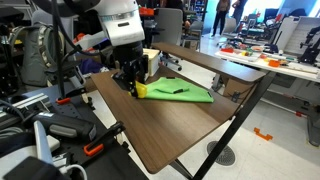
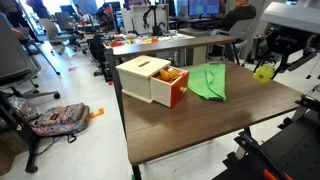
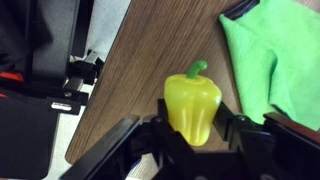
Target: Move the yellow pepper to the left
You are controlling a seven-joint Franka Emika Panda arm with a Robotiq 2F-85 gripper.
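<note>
The robot's gripper should release the yellow pepper, now held low over the wooden table, on the bare wood [image 1: 129, 91] between the green cloth and the edge of the table.
The yellow pepper [image 3: 192, 105] is small, glossy and chunky with a green stem. It sits between the two black fingers of my gripper [image 3: 197, 128], which is shut on its sides. In both exterior views the gripper [image 1: 131, 80] [image 2: 268, 60] holds the pepper [image 1: 141, 90] [image 2: 264, 72] low over the wooden table [image 2: 200, 125], near the table edge. The pepper is held clear of the tabletop. The pepper is just beside the edge of the green cloth [image 3: 280, 60].
The green cloth [image 1: 182, 92] [image 2: 208, 82] lies flat mid-table. A wooden box with a red open drawer [image 2: 152, 80] stands beside it. Chairs, a backpack [image 2: 52, 118] and other desks surround the table. Bare tabletop [image 1: 170, 135] stretches toward the near end.
</note>
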